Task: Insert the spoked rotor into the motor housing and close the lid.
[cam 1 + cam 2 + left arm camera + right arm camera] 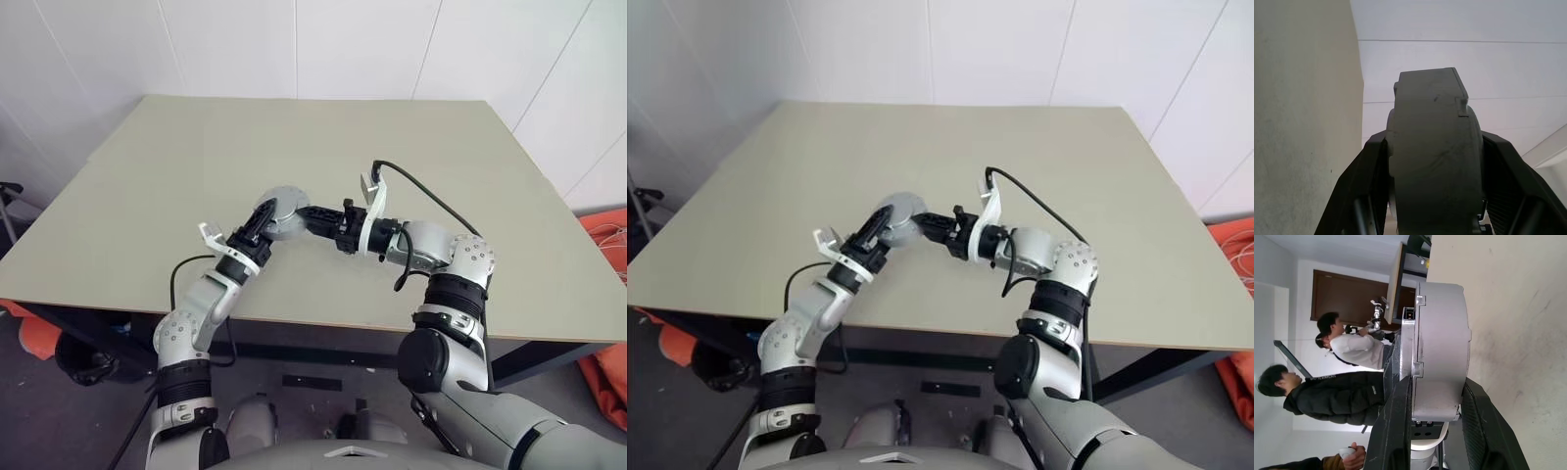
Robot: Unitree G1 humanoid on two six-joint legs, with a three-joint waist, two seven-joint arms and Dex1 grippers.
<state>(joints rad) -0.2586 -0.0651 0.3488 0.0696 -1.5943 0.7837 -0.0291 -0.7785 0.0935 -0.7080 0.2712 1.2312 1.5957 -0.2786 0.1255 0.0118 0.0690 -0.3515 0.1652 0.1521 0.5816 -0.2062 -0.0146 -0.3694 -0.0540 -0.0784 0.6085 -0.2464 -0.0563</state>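
Note:
Next, my left gripper releases the motor housing on the beige table (172,258) near the front edge. The housing is held flat just above the table.
The motor housing (282,208) is a round light-grey body held flat a little above the table, between my two hands. My left gripper (263,223) comes at it from the near left. In the left wrist view its black fingers (1364,181) press both flat sides of the housing (1432,147). My right gripper (306,217) reaches in from the right and is shut on the housing (1442,347), one finger (1484,426) on each face. A seam runs along the housing's rim. The spoked rotor is hidden. I cannot tell the lid apart from the housing.
The beige table (441,137) stretches wide behind and beside the hands. Something orange (607,245) lies on the floor at the right. In the right wrist view, people (1332,396) stand in the background beyond the table.

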